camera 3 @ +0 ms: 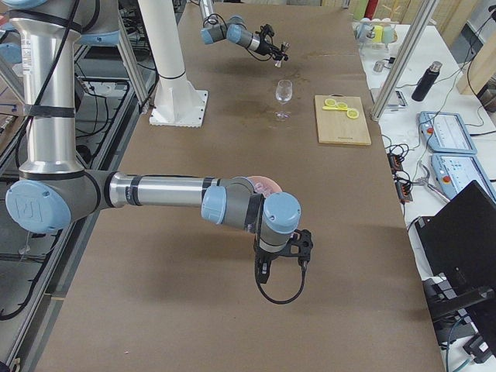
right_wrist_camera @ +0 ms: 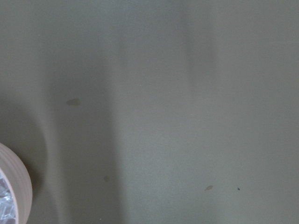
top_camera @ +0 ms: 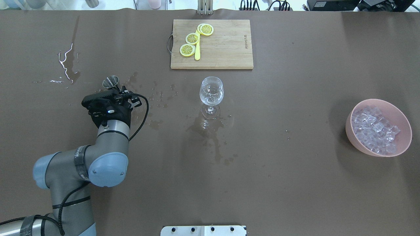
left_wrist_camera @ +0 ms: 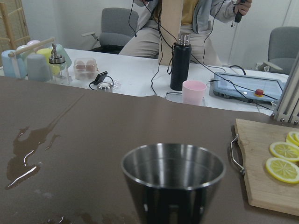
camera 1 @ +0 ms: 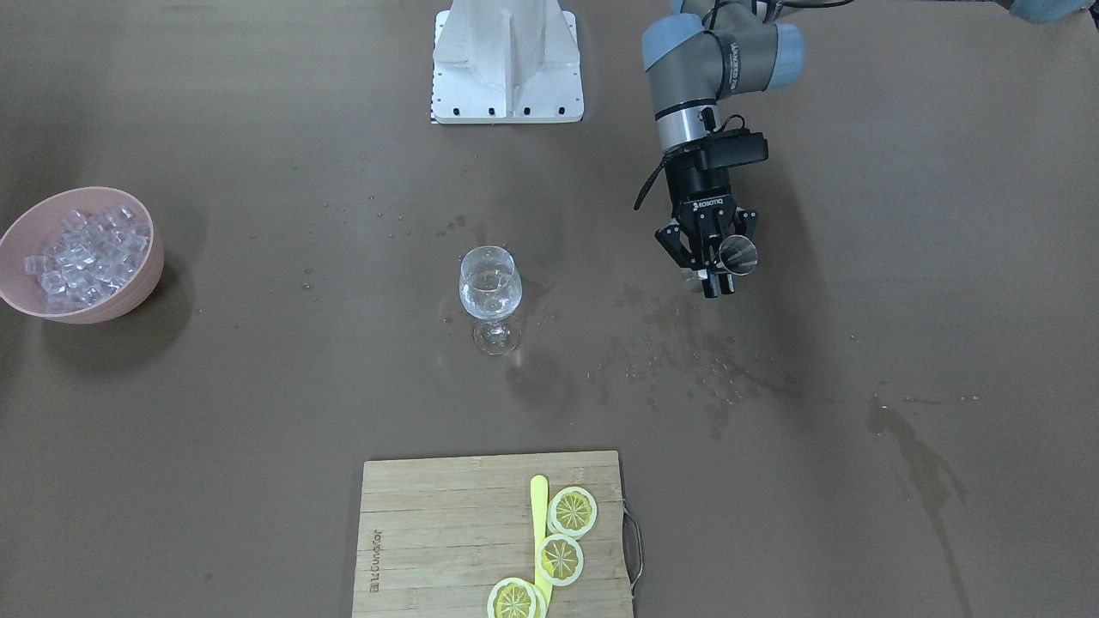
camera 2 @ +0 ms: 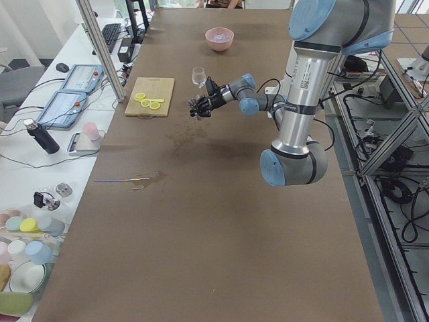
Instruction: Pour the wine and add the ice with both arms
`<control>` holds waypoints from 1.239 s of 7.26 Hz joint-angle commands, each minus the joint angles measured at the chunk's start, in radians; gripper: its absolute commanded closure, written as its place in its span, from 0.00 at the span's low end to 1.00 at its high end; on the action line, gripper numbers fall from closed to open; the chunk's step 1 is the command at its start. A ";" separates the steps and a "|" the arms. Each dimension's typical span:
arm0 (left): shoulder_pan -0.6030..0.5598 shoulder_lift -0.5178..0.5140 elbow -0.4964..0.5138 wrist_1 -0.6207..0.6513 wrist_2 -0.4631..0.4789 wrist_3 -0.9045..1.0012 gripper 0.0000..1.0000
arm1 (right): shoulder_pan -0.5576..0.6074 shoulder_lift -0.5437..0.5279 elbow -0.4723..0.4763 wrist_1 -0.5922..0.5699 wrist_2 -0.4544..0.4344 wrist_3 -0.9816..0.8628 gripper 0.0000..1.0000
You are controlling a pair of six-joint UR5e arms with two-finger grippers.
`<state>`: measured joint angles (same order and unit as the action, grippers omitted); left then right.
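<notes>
The robot's left gripper needs to set the small steel cup down on the table at the robot's-side edge of the spill patches (camera 1: pixel 688 287).
My left gripper (camera 1: pixel 719 273) is shut on a small steel cup (camera 1: pixel 738 256), held upright above the table to one side of the wine glass (camera 1: pixel 490 287). The cup fills the bottom of the left wrist view (left_wrist_camera: pixel 173 177), and its inside looks empty. The glass (top_camera: pixel 211 93) stands upright at the table's middle and seems to hold some clear liquid. The ice (top_camera: pixel 374 127) is piled in a pink bowl (top_camera: pixel 348 131) at the far end. My right gripper (camera 3: pixel 283 249) hangs over the table near that bowl; I cannot tell if it is open. The bowl's rim (right_wrist_camera: pixel 18 186) shows in the right wrist view.
A wooden cutting board (top_camera: pixel 226 49) with three lemon slices (top_camera: pixel 192 38) and a yellow stick lies beyond the glass. Wet spill patches (camera 1: pixel 687 352) mark the table around the glass and under the left gripper. The white stand (camera 1: pixel 506 60) is at the robot's side.
</notes>
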<state>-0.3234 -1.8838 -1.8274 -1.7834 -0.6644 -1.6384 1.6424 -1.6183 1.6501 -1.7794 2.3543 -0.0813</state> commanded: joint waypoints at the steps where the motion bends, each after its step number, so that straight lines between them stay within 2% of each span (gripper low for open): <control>1: 0.056 0.009 0.048 -0.001 0.110 -0.047 1.00 | 0.001 0.000 0.000 0.000 -0.001 0.000 0.00; 5: 0.113 0.031 0.109 -0.001 0.213 -0.142 1.00 | -0.001 0.000 -0.001 0.000 -0.001 0.000 0.00; 9: 0.133 0.031 0.134 -0.001 0.221 -0.167 1.00 | 0.001 -0.002 -0.001 0.000 -0.001 0.000 0.00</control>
<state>-0.1930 -1.8531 -1.7061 -1.7841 -0.4486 -1.7936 1.6415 -1.6187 1.6490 -1.7794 2.3531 -0.0813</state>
